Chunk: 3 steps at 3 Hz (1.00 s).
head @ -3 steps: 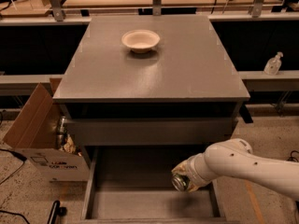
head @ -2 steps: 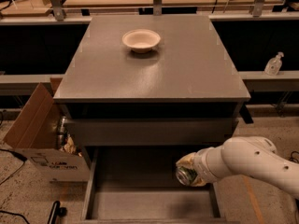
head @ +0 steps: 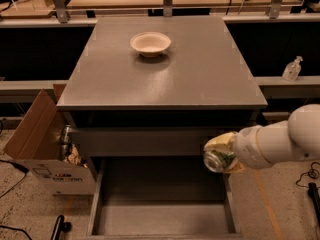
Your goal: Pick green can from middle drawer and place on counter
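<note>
The robot's gripper should release the green can on the counter (head: 207, 70) between the white bowl and the pump bottle. The can is now held above the drawer's wall.
My gripper (head: 220, 155) is at the right side of the cabinet, above the right wall of the open middle drawer (head: 160, 219) and just below the counter's front edge. It is shut on the green can (head: 218, 160), whose silver end faces the camera. The can is held in the air, clear of the drawer floor. The drawer is pulled out, with a flat grey floor. The counter (head: 200, 79) is the wide grey cabinet top above.
A white bowl (head: 150, 43) stands on the counter towards the back. An open cardboard box (head: 37, 144) with a dull can sits on the floor at the left. A clear pump bottle (head: 292, 68) stands on a ledge at the right.
My gripper has risen with the green can and moved right, from inside the drawer to beside the cabinet's right front.
</note>
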### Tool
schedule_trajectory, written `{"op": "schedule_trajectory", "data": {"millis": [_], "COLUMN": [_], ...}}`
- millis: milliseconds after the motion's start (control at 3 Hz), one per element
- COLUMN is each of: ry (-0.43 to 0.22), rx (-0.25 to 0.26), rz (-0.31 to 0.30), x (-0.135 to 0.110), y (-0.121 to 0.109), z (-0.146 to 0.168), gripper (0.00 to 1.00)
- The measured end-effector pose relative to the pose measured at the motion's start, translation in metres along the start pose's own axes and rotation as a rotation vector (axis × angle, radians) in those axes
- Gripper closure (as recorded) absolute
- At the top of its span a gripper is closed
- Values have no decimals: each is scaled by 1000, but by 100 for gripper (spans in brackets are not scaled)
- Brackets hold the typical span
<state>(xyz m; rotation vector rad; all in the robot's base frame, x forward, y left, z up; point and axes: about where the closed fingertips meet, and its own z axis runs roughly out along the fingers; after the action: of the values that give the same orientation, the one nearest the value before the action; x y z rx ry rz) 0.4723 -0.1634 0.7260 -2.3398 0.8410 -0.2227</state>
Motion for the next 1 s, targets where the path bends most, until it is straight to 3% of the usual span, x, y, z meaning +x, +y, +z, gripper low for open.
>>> {"op": "schedule_trajectory", "data": {"millis": [333,667,1000], "ry": [28,79,102], "rx": [-8,-54,-96], "rz": [-89,-166,-215], "x": [15,41,56], "y": [-34,-85,-121], "z": [-46,-90,-98], "gripper": [66,64,64]}}
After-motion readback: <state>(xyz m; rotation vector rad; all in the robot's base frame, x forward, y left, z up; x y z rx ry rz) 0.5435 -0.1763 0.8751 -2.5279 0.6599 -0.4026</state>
